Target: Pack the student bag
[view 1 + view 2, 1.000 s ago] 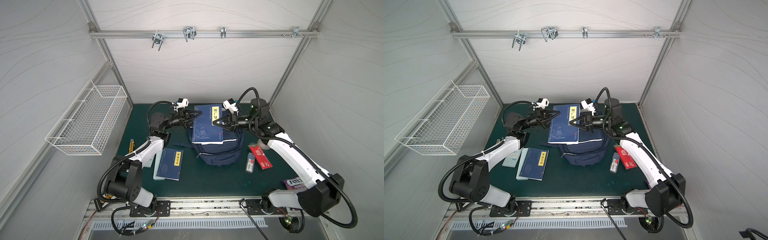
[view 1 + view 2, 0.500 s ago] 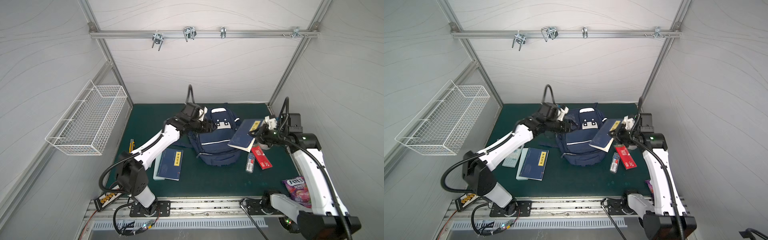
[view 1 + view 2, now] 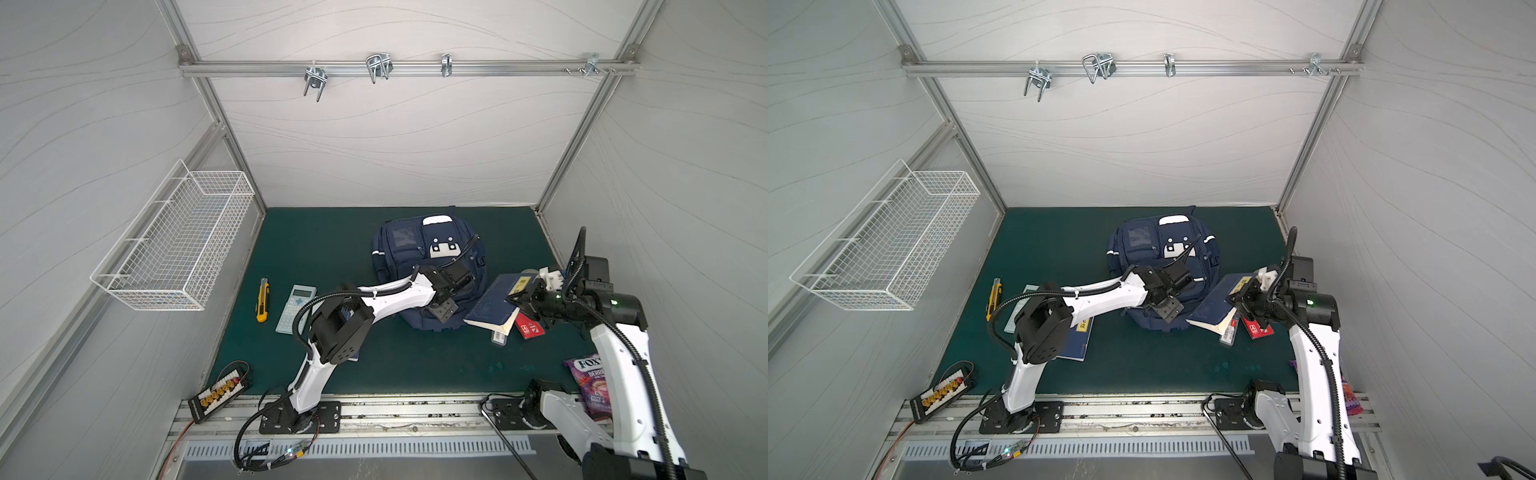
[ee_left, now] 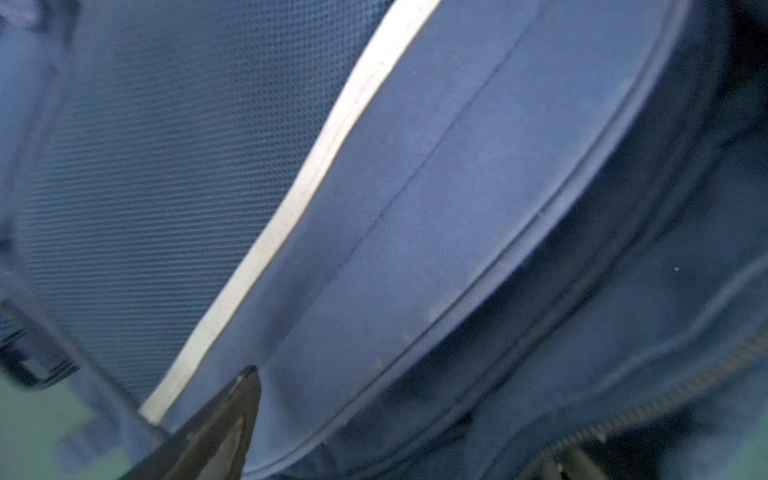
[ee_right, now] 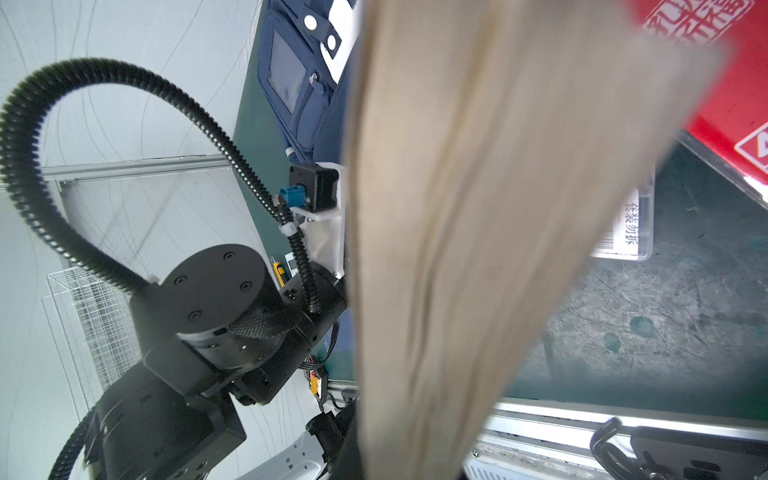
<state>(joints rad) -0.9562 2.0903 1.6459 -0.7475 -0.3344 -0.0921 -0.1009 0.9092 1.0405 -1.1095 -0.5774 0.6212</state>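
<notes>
The bag's flap covers the bag's opening, so next my left gripper pinches the flap's edge (image 4: 468,296) and lifts it before the blue book goes in.
The student bag (image 3: 428,257) (image 3: 1160,253), a navy backpack with white stripes, lies flat at the middle back of the green mat. My left gripper (image 3: 442,309) (image 3: 1167,309) hovers open right over the bag's near end. In the left wrist view, bag fabric (image 4: 415,208) and a zipper fill the picture, with one dark fingertip (image 4: 232,411) at the edge. My right gripper (image 3: 517,297) (image 3: 1237,297) is shut on a blue book (image 3: 494,303) (image 3: 1212,305), held tilted just right of the bag. The book's page edge (image 5: 478,208) blocks the right wrist view.
A red box (image 3: 530,328) and a clear labelled case (image 3: 500,334) lie under the held book. A yellow knife (image 3: 262,300) and a calculator (image 3: 296,308) lie on the left. Another blue book (image 3: 1077,338) sits under the left arm. A purple sweet bag (image 3: 590,382) is front right; a wire basket (image 3: 174,241) hangs on the left wall.
Both grippers held the book above the bag. The left one let go, swung to the bag's near end and opened. The right one carried the book off to the bag's right.
</notes>
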